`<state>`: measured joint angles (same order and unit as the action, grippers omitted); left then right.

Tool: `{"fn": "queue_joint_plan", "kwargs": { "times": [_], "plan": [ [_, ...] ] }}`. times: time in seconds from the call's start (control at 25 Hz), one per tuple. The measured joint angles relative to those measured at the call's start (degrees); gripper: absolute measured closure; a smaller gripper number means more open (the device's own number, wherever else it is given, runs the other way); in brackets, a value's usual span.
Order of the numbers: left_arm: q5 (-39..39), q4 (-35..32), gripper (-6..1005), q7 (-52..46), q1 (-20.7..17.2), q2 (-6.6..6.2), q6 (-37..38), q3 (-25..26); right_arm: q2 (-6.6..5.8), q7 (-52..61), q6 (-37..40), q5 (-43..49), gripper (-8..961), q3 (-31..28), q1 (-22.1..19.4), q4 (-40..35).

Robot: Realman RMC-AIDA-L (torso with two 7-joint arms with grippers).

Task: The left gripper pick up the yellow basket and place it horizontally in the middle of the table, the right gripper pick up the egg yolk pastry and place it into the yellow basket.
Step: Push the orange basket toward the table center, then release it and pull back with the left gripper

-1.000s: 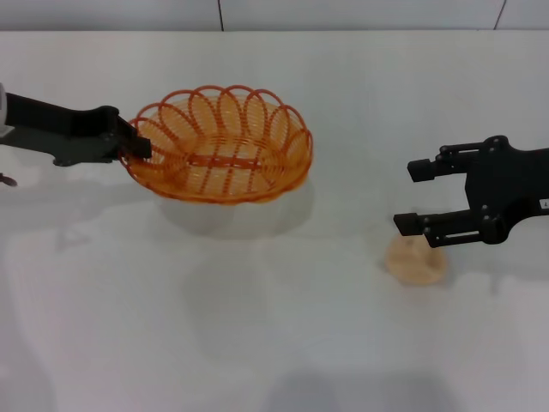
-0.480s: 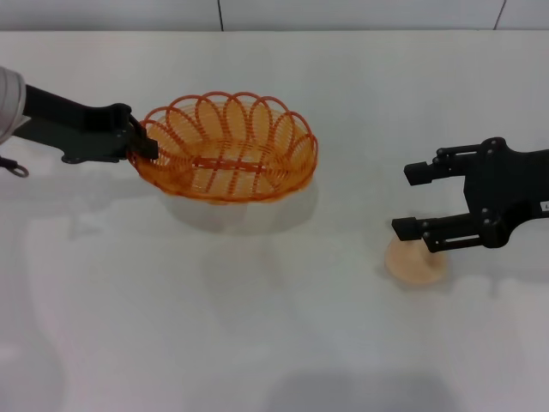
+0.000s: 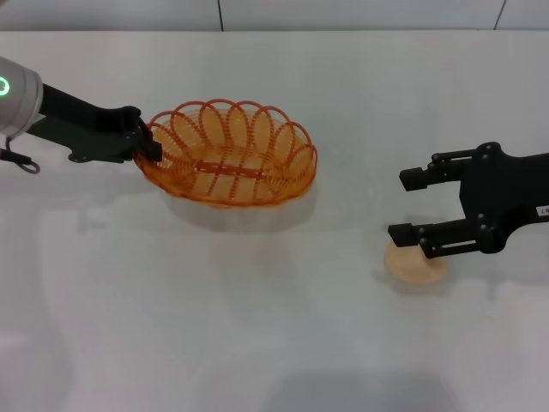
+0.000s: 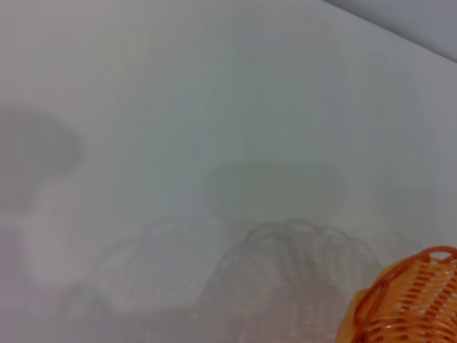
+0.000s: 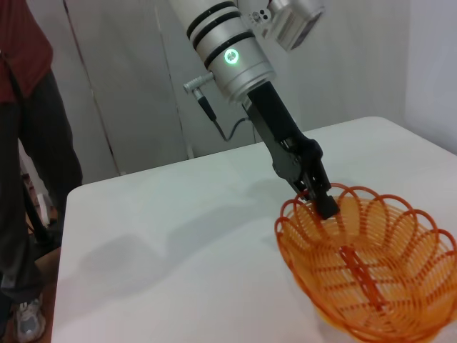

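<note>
The left gripper will let go of the yellow basket, which hangs just above the table now, on the table (image 3: 271,201) under its front edge, toward the egg yolk pastry.
The yellow basket (image 3: 230,154), an oval orange-yellow wire basket with a looped rim, hangs just above the table (image 3: 257,326) left of centre, its shadow beneath it. My left gripper (image 3: 151,152) is shut on the rim at the basket's left end; the right wrist view shows the same hold on the yellow basket (image 5: 371,268) by the left gripper (image 5: 323,203). A corner of the yellow basket (image 4: 410,300) shows in the left wrist view. The egg yolk pastry (image 3: 415,264), a small tan bun, lies on the right. Just above it hovers my right gripper (image 3: 407,206), open.
A person in dark trousers and a red top (image 5: 25,143) stands off the table's left side in the right wrist view. A grey wall with seams (image 3: 219,13) runs along the table's back edge.
The left arm has carried the basket slightly right and lower, toward the table. The right gripper has shifted a little left and down over the pastry.
</note>
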<state>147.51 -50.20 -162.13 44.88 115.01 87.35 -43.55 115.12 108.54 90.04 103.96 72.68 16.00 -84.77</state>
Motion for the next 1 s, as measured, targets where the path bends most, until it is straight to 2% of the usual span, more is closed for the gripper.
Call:
{"fn": "queue_joint_plan", "kwargs": {
  "times": [0.76,1.0],
  "plan": [
    [-0.1,8.8,874,1.9,1.8,1.59,-6.7,0.0,0.01,0.0,1.3,0.0,230,0.0,0.3,0.0],
    [-0.1,9.7,868,2.1,1.9,2.03,-7.8,0.0,0.01,0.0,1.6,0.0,231,0.0,0.3,0.1]
  ]
}}
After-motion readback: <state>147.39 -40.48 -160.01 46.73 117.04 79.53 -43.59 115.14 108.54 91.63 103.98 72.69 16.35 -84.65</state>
